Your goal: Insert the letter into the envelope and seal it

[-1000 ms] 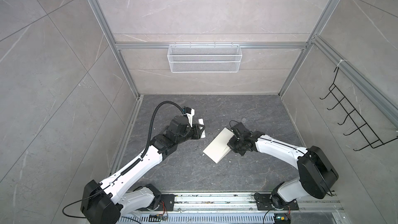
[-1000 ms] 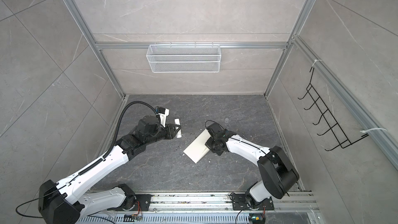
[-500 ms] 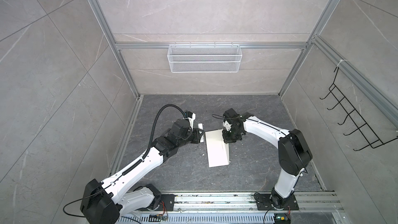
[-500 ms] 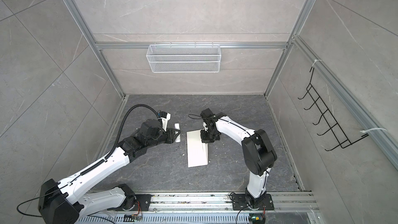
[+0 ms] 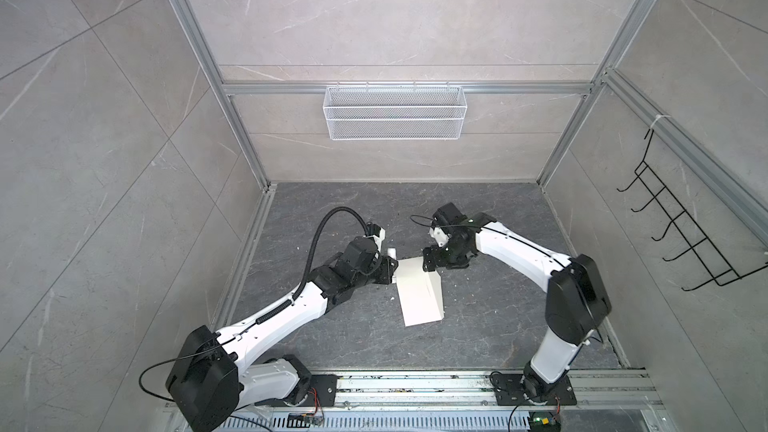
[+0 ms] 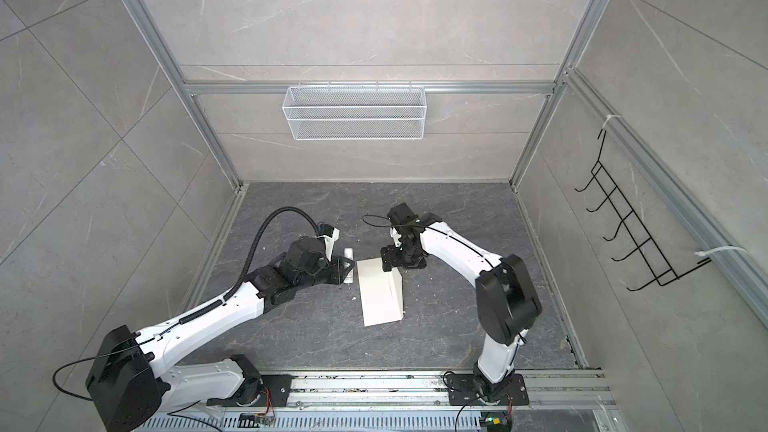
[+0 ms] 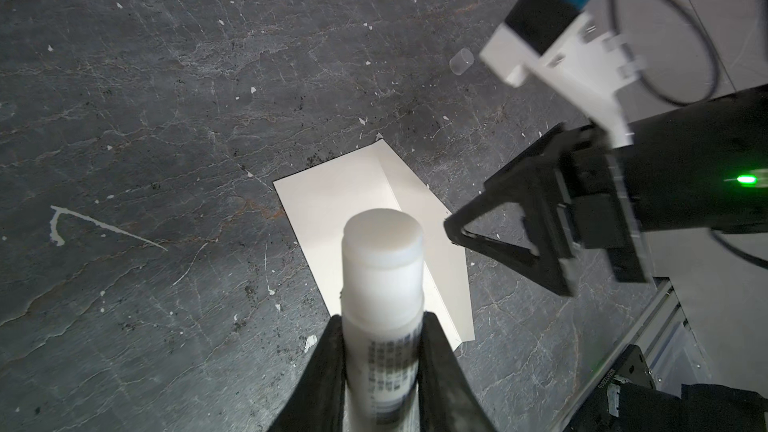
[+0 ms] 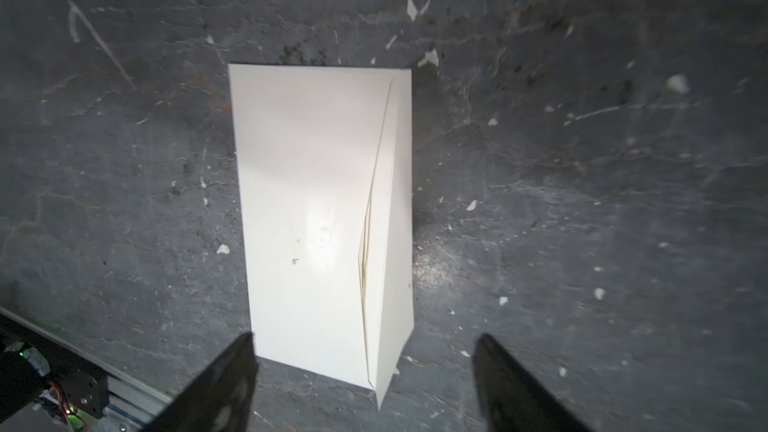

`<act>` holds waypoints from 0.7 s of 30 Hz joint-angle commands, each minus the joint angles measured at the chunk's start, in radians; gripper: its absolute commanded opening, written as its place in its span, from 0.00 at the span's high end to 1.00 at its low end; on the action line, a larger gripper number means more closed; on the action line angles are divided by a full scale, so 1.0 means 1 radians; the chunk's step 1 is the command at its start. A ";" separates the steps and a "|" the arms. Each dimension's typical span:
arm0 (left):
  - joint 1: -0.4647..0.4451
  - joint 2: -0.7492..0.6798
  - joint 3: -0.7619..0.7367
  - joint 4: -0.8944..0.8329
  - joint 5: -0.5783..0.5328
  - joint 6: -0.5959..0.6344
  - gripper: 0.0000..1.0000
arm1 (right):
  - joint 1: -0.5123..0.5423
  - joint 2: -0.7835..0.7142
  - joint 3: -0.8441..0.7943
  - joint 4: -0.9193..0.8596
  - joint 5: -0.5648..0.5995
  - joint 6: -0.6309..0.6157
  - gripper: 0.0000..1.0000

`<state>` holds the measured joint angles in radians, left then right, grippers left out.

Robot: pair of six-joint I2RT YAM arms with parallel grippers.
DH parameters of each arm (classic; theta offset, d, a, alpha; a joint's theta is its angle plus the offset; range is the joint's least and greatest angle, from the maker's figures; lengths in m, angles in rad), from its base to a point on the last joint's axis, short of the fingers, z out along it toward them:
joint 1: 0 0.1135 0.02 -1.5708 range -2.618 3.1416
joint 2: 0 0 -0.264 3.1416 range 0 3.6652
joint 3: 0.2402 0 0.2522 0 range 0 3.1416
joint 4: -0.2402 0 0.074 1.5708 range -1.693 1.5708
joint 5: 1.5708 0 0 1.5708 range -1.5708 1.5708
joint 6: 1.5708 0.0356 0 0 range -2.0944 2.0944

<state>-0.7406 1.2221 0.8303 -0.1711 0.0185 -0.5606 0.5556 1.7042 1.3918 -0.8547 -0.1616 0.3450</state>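
The raised flap on the envelope needs pressing down, so my right gripper should next move off to the right of the envelope while closing, then fold the flap (image 5: 432, 285) (image 8: 390, 220) over with its closed fingers.
The cream-white envelope (image 5: 415, 297) (image 6: 378, 295) lies flat on the dark floor, one short end toward the far side. Its long flap (image 8: 395, 222) is folded over one long side and stands slightly raised. The letter is hidden. My right gripper (image 5: 429, 265) (image 6: 387, 261) (image 8: 365, 338) hovers open over the envelope's far right corner, holding nothing. At the far left corner my left gripper (image 5: 390, 270) (image 6: 347, 270) (image 7: 382, 320) is shut on a white glue stick (image 7: 382, 268), whose uncapped tip points at the envelope (image 7: 353, 193).
A small clear cap (image 7: 461, 62) lies on the floor beyond the envelope. White flecks dot the slate floor (image 5: 478, 326). A wire basket (image 5: 395, 118) hangs on the back wall, black hooks (image 5: 681, 238) on the right wall. A metal rail (image 5: 415, 384) runs along the front.
The right gripper swung the envelope round from slanted to lengthwise, then opened and let it go. The left gripper with the glue stick came in to the envelope's far left corner.
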 commanded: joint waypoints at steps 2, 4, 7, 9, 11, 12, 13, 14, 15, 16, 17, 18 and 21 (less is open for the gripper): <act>-0.005 0.008 0.000 0.084 -0.025 0.010 1.00 | -0.003 -0.176 -0.046 0.040 0.056 0.032 0.01; -0.005 0.018 -0.003 0.098 -0.025 0.010 1.00 | -0.004 -0.237 -0.075 0.047 0.088 0.047 0.01; -0.006 0.037 -0.003 0.116 -0.023 0.007 1.00 | -0.011 -0.314 -0.128 0.062 0.146 0.076 0.02; -0.007 0.054 -0.003 0.125 -0.019 0.004 1.00 | -0.025 -0.360 -0.188 0.093 0.188 0.110 0.12; -0.010 0.072 -0.003 0.135 -0.016 0.001 1.00 | -0.052 -0.382 -0.237 0.117 0.173 0.135 0.19; -0.011 0.082 -0.005 0.141 -0.016 -0.001 1.00 | -0.066 -0.382 -0.262 0.132 0.154 0.146 0.22; -0.014 0.091 -0.005 0.147 -0.015 -0.002 1.00 | -0.080 -0.378 -0.277 0.139 0.143 0.156 0.26; -0.017 0.101 -0.007 0.154 -0.015 -0.004 1.00 | -0.092 -0.369 -0.301 0.152 0.132 0.169 0.31; -0.019 0.114 -0.008 0.163 -0.017 -0.008 1.00 | -0.105 -0.358 -0.322 0.167 0.119 0.183 0.36; -0.022 0.126 -0.009 0.170 -0.018 -0.010 1.00 | -0.114 -0.349 -0.343 0.186 0.109 0.195 0.38; -0.026 0.140 -0.012 0.177 -0.017 -0.013 1.00 | -0.125 -0.339 -0.370 0.215 0.094 0.211 0.43; -0.029 0.152 -0.014 0.186 -0.018 -0.018 1.00 | -0.135 -0.331 -0.395 0.245 0.075 0.229 0.50; -0.033 0.193 -0.026 0.222 -0.017 -0.036 1.00 | -0.150 -0.295 -0.450 0.332 0.029 0.269 0.68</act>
<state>-0.7670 1.3891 0.8135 -0.0257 0.0048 -0.5743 0.4160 1.3792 0.9817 -0.6308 -0.0792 0.5575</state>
